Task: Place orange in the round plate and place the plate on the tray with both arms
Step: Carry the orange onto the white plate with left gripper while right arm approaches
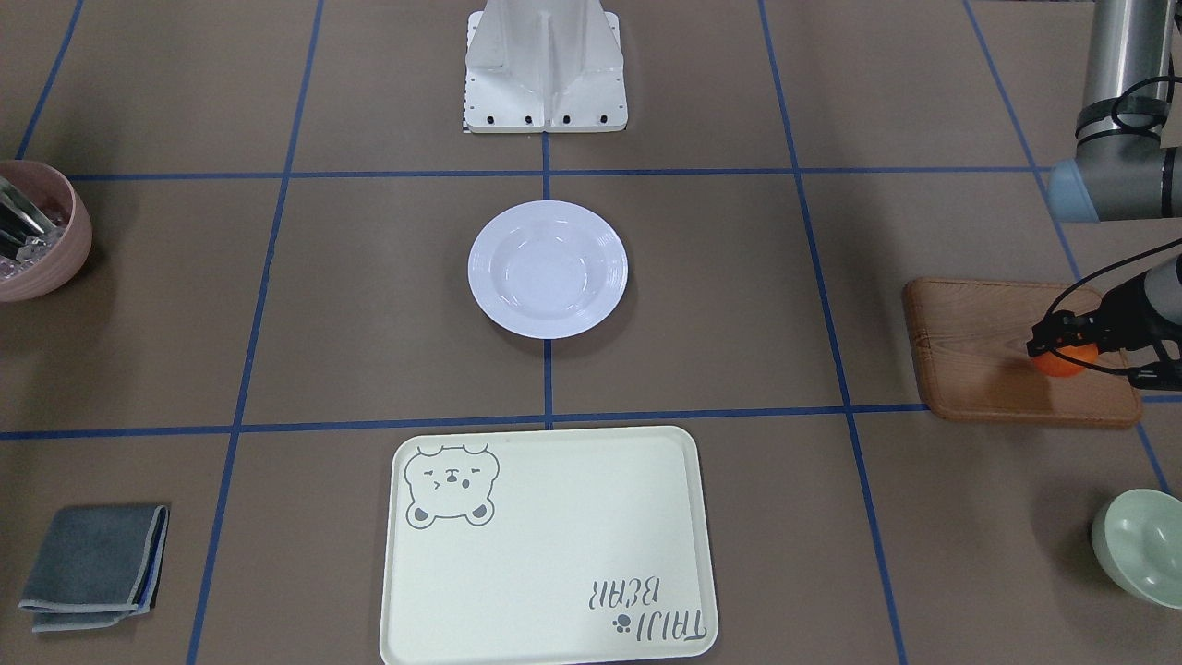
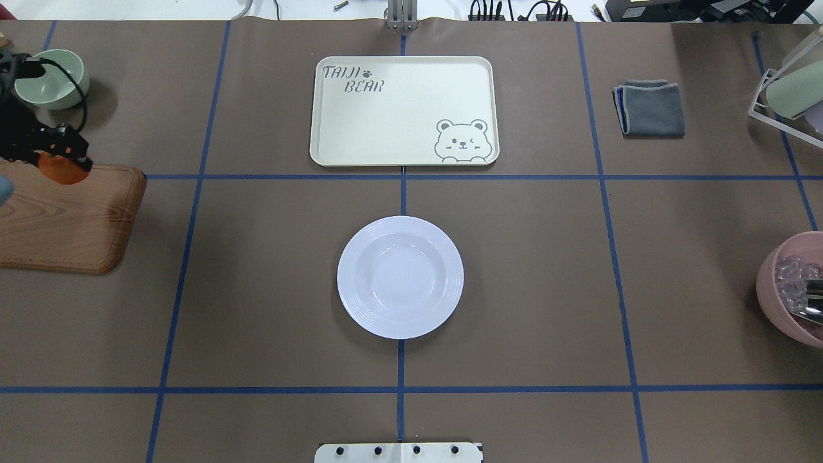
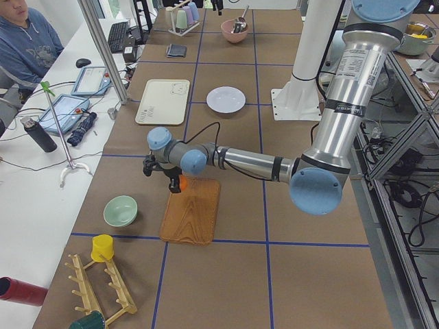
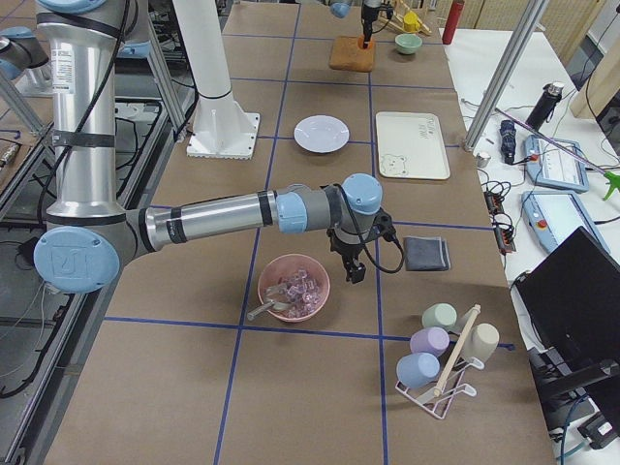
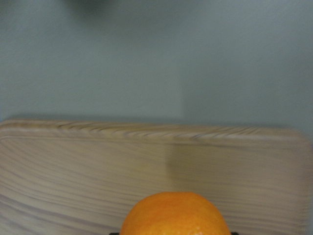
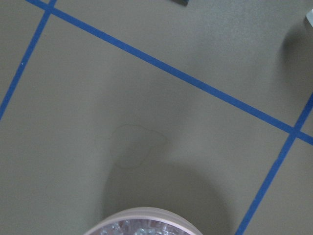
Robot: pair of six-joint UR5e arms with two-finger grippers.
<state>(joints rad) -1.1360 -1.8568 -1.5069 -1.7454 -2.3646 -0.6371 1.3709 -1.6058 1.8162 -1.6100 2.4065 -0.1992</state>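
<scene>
I will let go of the orange with my left gripper in the sunken middle of the white round plate (image 1: 544,266).
The orange (image 1: 1062,363) is held between the fingers of my left gripper (image 1: 1058,344), which is shut on it over the far edge of the wooden board (image 1: 979,351). The left wrist view shows the orange (image 5: 175,216) at its bottom edge with the board behind it. The white round plate (image 2: 352,278) sits empty at the table's centre. Beyond it, the cream tray (image 2: 402,109) with its bear drawing holds nothing. My right gripper (image 4: 354,270) hangs beside the pink bowl (image 4: 294,288); it is wide open.
A pale green bowl (image 2: 51,77) stands beyond the board. A folded grey cloth (image 2: 649,108) lies at the far right. The pink bowl (image 2: 771,289) holds clear pieces and a utensil. A cup rack (image 4: 441,358) stands at the right end. A person (image 3: 27,41) sits past the table.
</scene>
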